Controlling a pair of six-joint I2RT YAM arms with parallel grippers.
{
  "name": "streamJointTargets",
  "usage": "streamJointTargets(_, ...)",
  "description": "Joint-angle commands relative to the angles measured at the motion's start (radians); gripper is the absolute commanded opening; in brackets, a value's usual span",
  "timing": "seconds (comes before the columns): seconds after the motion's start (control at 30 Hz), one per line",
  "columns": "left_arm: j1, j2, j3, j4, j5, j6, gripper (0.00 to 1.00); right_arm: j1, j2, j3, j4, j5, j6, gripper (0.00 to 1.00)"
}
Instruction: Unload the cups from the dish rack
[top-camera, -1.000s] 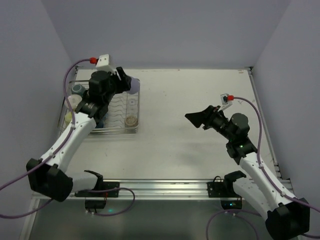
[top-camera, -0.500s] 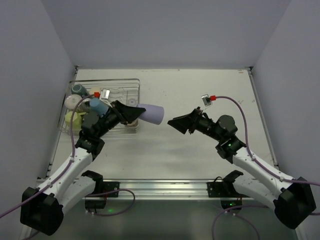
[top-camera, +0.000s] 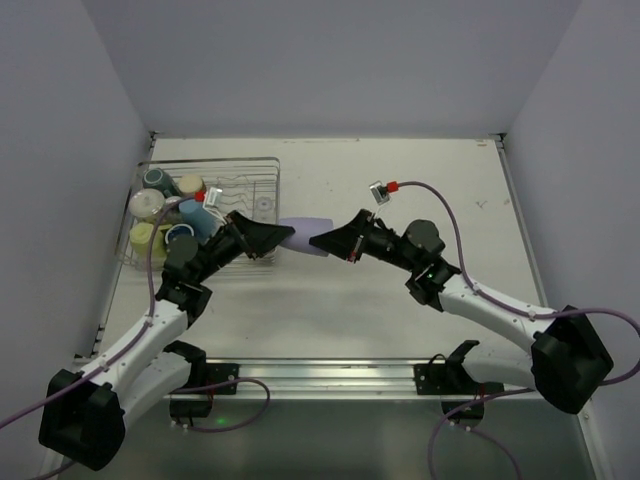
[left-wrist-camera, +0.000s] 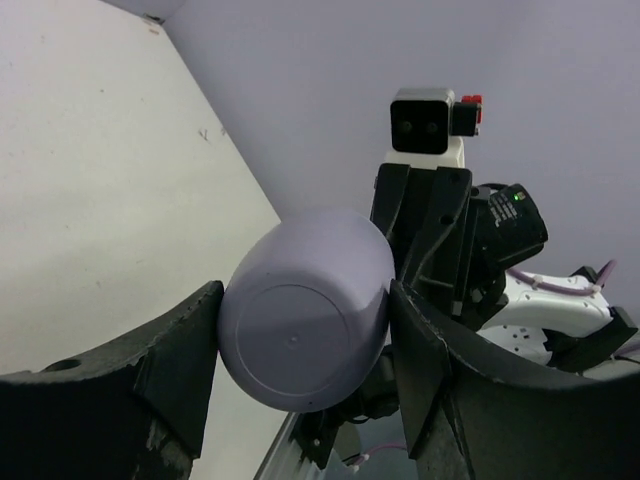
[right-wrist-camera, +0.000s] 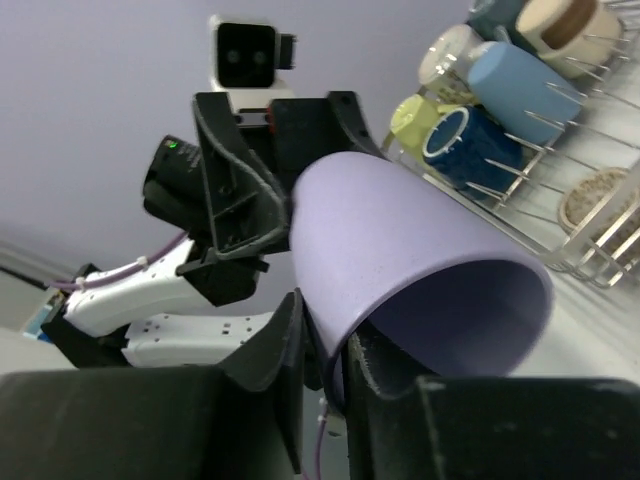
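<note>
I will set the lavender cup with my right gripper on bare tabletop (top-camera: 430, 210) near the faint marks opposite the dish rack.
A lavender cup (top-camera: 305, 232) hangs on its side above the table, just right of the dish rack (top-camera: 268, 168). My left gripper (top-camera: 285, 235) is shut on its base end; the round bottom (left-wrist-camera: 300, 320) sits squeezed between both fingers. My right gripper (top-camera: 322, 240) is shut on the cup's rim (right-wrist-camera: 400, 260), one finger inside the mouth and one outside. Several more cups stay in the rack: dark teal (top-camera: 155, 180), tan (top-camera: 190, 186), light blue (top-camera: 195, 210), pale yellow (top-camera: 140, 237) and navy (top-camera: 180, 237).
The wire rack (right-wrist-camera: 600, 240) fills the far left corner, close to the left wall. A metal rail (top-camera: 330, 375) with both arm bases runs along the near edge. Bare tabletop (top-camera: 420, 180) spreads right of the rack to the right wall.
My left arm has carried the lavender cup out of the rack toward the table's middle. My right gripper has swung left to meet it and shut on the rim.
</note>
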Motion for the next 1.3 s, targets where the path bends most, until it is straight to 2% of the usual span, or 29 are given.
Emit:
streamJointTargets(0.0,-0.006,-0.013,0.014,0.020,0.023,0.050,0.46,0.008,0.013,0.044,0.119,0.067,0.029,0.10)
streamJointTargets(0.03,-0.006,-0.028,0.032,-0.071,0.016,0.085,0.69,0.007,-0.001,0.048,0.055,0.085,0.019,0.04)
streamJointTargets(0.07,-0.006,-0.037,0.090,-0.133,0.006,0.124,0.78,0.007,-0.012,0.061,0.000,0.120,-0.028,0.00)
streamJointTargets(0.1,-0.006,-0.048,0.130,-0.288,-0.012,0.224,0.85,0.007,-0.021,0.103,-0.076,0.137,-0.062,0.00)
streamJointTargets(0.13,-0.006,-0.066,0.170,-0.376,-0.067,0.281,0.95,0.005,-0.036,0.129,-0.240,0.159,-0.102,0.00)
streamJointTargets(0.2,-0.006,-0.097,0.291,-0.597,-0.150,0.433,1.00,0.005,-0.050,0.209,-0.394,0.235,-0.220,0.00)
streamJointTargets(0.23,-0.006,-0.108,0.319,-0.657,-0.228,0.473,1.00,-0.007,-0.053,0.237,-0.548,0.261,-0.260,0.00)
streamJointTargets(0.33,-0.006,-0.158,0.382,-0.822,-0.341,0.590,1.00,-0.073,-0.040,0.344,-0.802,0.324,-0.397,0.00)
streamJointTargets(0.47,-0.006,-0.223,0.320,-0.896,-0.382,0.655,1.00,-0.229,0.058,0.461,-1.009,0.303,-0.542,0.00)
streamJointTargets(0.57,-0.006,-0.252,0.272,-0.928,-0.388,0.702,1.00,-0.315,0.167,0.603,-1.181,0.393,-0.642,0.00)
streamJointTargets(0.63,-0.006,-0.269,0.253,-0.943,-0.400,0.736,1.00,-0.357,0.294,0.715,-1.278,0.458,-0.682,0.00)
streamJointTargets(0.8,-0.006,-0.278,0.221,-0.940,-0.391,0.765,1.00,-0.414,0.531,0.980,-1.408,0.532,-0.794,0.00)
streamJointTargets(0.93,-0.006,-0.278,0.223,-0.937,-0.350,0.770,1.00,-0.469,0.742,1.168,-1.581,0.616,-0.856,0.00)
streamJointTargets(1.0,-0.015,-0.278,0.223,-0.936,-0.348,0.770,1.00,-0.489,0.781,1.213,-1.606,0.630,-0.885,0.00)
streamJointTargets(1.2,-0.044,-0.263,0.224,-0.937,-0.362,0.773,1.00,-0.569,0.850,1.199,-1.584,0.510,-0.911,0.02)
streamJointTargets(1.27,-0.046,-0.260,0.223,-0.942,-0.363,0.776,1.00,-0.579,0.882,1.203,-1.585,0.516,-0.914,0.03)
